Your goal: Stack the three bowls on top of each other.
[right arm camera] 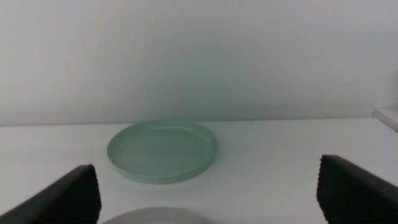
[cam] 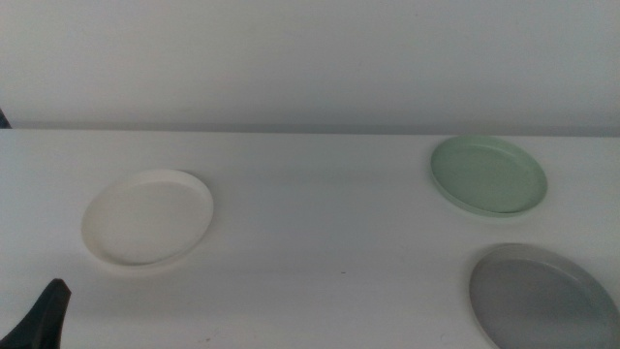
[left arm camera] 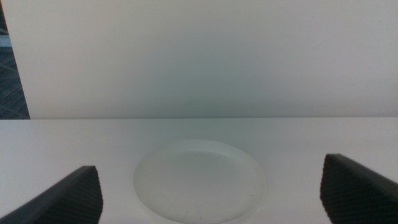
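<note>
My right gripper goes to the grey bowl next and closes on the bowl's rim point(cam: 607, 295), on the side farthest from the white bowl.
Three shallow bowls lie apart on the white table. The cream white bowl point(cam: 147, 218) is at the left, the mint green bowl point(cam: 489, 175) at the back right, and the grey bowl point(cam: 542, 296) at the front right, cut by the picture's edge. My left gripper point(cam: 46, 312) shows only a dark tip at the bottom left. In the left wrist view the left gripper point(left arm camera: 210, 186) is open and empty, with the white bowl point(left arm camera: 199, 182) ahead of it. My right gripper point(right arm camera: 208, 183) is open and empty, facing the green bowl point(right arm camera: 163, 150), with the grey bowl's rim point(right arm camera: 155, 216) just below. The right gripper is out of the middle view.
The white table point(cam: 320, 242) ends at a plain white wall point(cam: 310, 58) behind the bowls. A dark floor strip point(left arm camera: 11, 68) shows past the wall's left end.
</note>
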